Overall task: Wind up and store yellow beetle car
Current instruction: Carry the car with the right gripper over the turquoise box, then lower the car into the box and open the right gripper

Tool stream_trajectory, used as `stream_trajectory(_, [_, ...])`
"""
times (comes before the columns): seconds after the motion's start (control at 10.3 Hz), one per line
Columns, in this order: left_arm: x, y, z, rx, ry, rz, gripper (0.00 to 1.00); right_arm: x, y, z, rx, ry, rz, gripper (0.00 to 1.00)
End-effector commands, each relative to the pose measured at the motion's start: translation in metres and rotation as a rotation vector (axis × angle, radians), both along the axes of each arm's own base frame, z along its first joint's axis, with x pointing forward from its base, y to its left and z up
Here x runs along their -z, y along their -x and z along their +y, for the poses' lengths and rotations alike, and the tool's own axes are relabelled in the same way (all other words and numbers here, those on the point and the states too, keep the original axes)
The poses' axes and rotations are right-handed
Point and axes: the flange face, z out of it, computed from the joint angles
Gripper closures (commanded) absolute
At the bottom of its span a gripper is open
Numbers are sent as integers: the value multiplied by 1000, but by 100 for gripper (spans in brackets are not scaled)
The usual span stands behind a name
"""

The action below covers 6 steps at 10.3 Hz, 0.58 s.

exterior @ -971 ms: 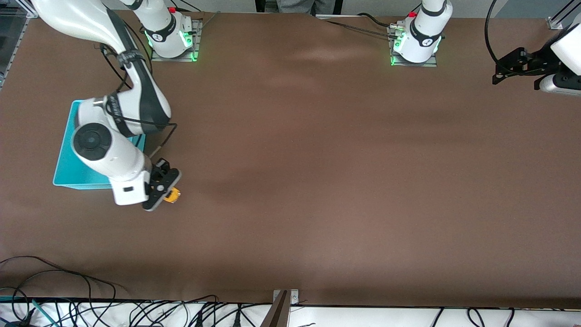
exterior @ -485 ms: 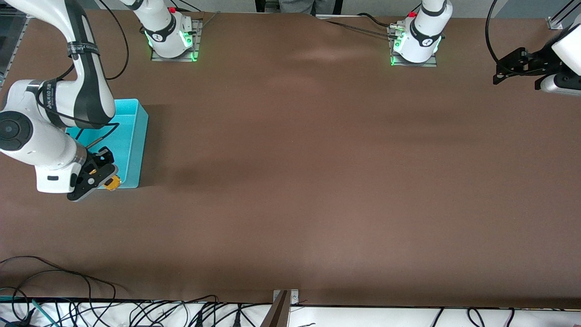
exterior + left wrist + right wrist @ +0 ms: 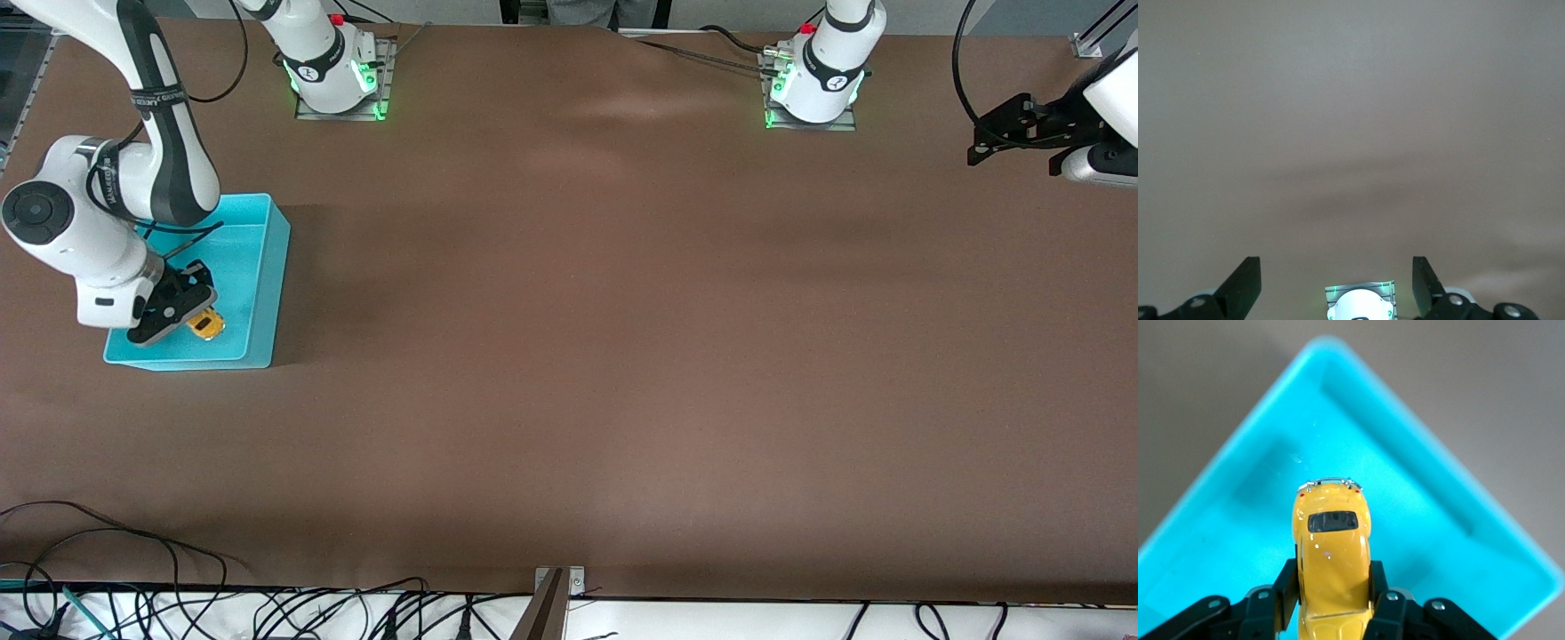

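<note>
I need to use my right gripper to set the yellow beetle car down near the middle of the turquoise bin's bottom [image 3: 218, 279].
My right gripper [image 3: 191, 322] is shut on the yellow beetle car [image 3: 205, 325] and holds it over the inside of the turquoise bin [image 3: 263, 267], at the part of the bin nearest the front camera. In the right wrist view the car [image 3: 1332, 543] sits clamped by its sides between the black fingers [image 3: 1286, 583], with the bin floor [image 3: 1425, 513] under it. My left gripper [image 3: 982, 147] is open and empty, and waits high at the left arm's end of the table. In the left wrist view its fingers [image 3: 1245, 283] stand wide apart over bare table.
The turquoise bin stands at the right arm's end of the table. The two arm bases [image 3: 336, 71] [image 3: 813, 84] stand along the top edge. Cables [image 3: 133, 569] lie along the table edge nearest the front camera.
My right gripper has carried the yellow car from over the bare table beside the bin, past the bin's near rim, to over the bin's inside. The left arm has not moved.
</note>
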Motion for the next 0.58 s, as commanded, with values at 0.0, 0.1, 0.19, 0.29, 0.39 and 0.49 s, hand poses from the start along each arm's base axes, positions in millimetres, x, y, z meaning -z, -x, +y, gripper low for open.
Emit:
stream_trajectory(0.0, [-6,-2,-5,5,-10,4,0,13,36,-15,13,-27,5,100])
stream_trajectory(0.1, [-6,-2,-5,5,-10,4,0,25,46,-14,11,-30,14,100])
stream_trajectory(0.19, [-7,-2,-3,2,-10,2,0,35,54,-13,4,-32,9,100])
stream_trajectory(0.29, [-6,-3,-3,2,-10,4,0,44,60,-19,4,-29,-13,100])
stream_trajectory(0.39, [-6,-3,-3,2,-10,4,0,56,61,-20,-1,-22,-20,100])
stream_trajectory(0.49, [-7,-2,-4,4,-10,2,0,60,60,-20,-4,-19,-20,100])
